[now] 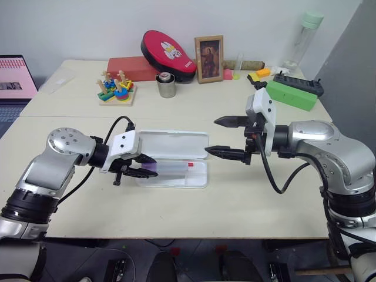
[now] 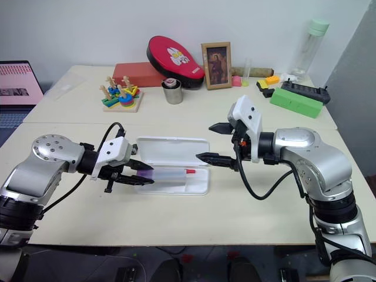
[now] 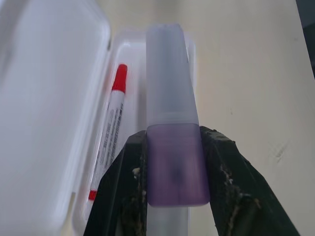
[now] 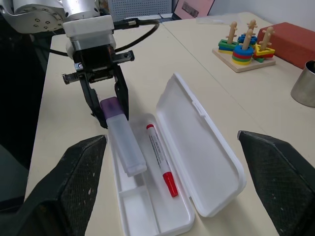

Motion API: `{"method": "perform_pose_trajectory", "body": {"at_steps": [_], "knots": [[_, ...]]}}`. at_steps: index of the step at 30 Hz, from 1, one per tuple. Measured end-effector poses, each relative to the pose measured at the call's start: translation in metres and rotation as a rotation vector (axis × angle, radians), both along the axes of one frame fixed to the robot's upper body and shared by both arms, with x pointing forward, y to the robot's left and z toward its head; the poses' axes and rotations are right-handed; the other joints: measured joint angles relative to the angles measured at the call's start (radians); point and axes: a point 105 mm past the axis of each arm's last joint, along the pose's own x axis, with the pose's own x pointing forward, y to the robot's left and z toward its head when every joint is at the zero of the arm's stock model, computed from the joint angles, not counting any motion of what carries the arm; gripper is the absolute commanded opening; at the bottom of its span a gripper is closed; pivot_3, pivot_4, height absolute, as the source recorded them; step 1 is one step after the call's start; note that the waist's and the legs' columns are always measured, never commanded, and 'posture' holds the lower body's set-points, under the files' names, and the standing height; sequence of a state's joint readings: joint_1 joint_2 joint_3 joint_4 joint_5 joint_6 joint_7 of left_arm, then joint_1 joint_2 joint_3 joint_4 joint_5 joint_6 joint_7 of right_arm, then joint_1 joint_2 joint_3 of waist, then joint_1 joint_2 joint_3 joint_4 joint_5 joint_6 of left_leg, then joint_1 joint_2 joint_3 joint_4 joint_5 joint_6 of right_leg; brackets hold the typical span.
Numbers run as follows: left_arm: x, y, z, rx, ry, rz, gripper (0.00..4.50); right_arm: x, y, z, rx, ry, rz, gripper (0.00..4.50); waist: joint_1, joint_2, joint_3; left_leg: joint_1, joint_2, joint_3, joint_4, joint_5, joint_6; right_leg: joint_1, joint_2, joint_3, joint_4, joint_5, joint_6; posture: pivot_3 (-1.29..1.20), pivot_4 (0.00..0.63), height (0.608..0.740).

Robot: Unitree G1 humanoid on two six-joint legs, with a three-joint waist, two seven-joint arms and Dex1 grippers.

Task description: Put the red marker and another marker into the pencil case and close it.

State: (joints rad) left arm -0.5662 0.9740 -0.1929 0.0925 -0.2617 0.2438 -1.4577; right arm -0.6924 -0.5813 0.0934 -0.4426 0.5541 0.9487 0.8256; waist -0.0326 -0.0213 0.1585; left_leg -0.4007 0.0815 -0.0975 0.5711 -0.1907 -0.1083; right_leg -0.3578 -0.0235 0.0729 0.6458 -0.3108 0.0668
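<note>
My left gripper will set the lilac marker down in the tray's near-side slot [image 1: 162, 177] [image 3: 168, 160], so that it ends up alongside the red marker.
The pencil case [image 1: 198, 180] lies open mid-table, its lid [image 4: 202, 147] tilted up and leaning back. Inside the tray lies the red marker [image 4: 158, 157], red cap toward the robot's right. My left gripper [image 1: 144, 166] is shut on the purple end of the lilac marker [image 3: 170, 123], holding it lengthwise over the tray beside the red marker [image 3: 110, 128]; I cannot tell whether its far end touches the tray. My right gripper [image 1: 211, 136] hangs open and empty just past the case's right end, pointing left.
Along the table's back stand a ring-stacking toy [image 1: 116, 89], a metal cup [image 1: 166, 85], a red pouch [image 1: 167, 50], a picture frame [image 1: 209, 59], a green box [image 1: 291, 94] and a tall bottle [image 1: 305, 35]. A laptop [image 1: 14, 76] sits far left.
</note>
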Motion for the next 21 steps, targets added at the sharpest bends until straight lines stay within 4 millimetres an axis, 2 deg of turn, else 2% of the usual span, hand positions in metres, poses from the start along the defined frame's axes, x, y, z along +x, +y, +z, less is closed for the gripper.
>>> {"method": "perform_pose_trajectory", "body": {"at_steps": [5, 14, 21], "knots": [[0.004, 0.003, -0.015, 0.052, 0.048, -0.007, 1.19, -0.002, 0.001, -0.005, -0.011, 0.013, -0.020, 4.50, 0.003, 0.000, 0.000, -0.001, 0.000, 0.000, 0.001, 0.000, 0.000, 0.000, 0.000, 0.000, 0.000, 0.000, 0.000, 0.00, 0.150, 0.740], [0.007, 0.003, -0.028, 0.103, 0.069, -0.018, 1.19, -0.002, 0.002, -0.009, -0.013, 0.020, -0.037, 4.50, 0.003, 0.000, 0.000, 0.000, 0.000, 0.000, 0.001, 0.000, 0.000, 0.001, 0.000, 0.000, 0.001, 0.000, 0.000, 0.00, 0.150, 0.740], [0.011, -0.003, -0.026, 0.107, 0.062, -0.036, 1.19, -0.002, 0.003, -0.012, -0.018, 0.026, -0.043, 4.50, 0.001, 0.000, 0.000, 0.000, 0.000, 0.000, 0.001, 0.000, 0.000, 0.001, 0.000, 0.000, 0.001, 0.000, -0.001, 0.00, 0.150, 0.740]]}}
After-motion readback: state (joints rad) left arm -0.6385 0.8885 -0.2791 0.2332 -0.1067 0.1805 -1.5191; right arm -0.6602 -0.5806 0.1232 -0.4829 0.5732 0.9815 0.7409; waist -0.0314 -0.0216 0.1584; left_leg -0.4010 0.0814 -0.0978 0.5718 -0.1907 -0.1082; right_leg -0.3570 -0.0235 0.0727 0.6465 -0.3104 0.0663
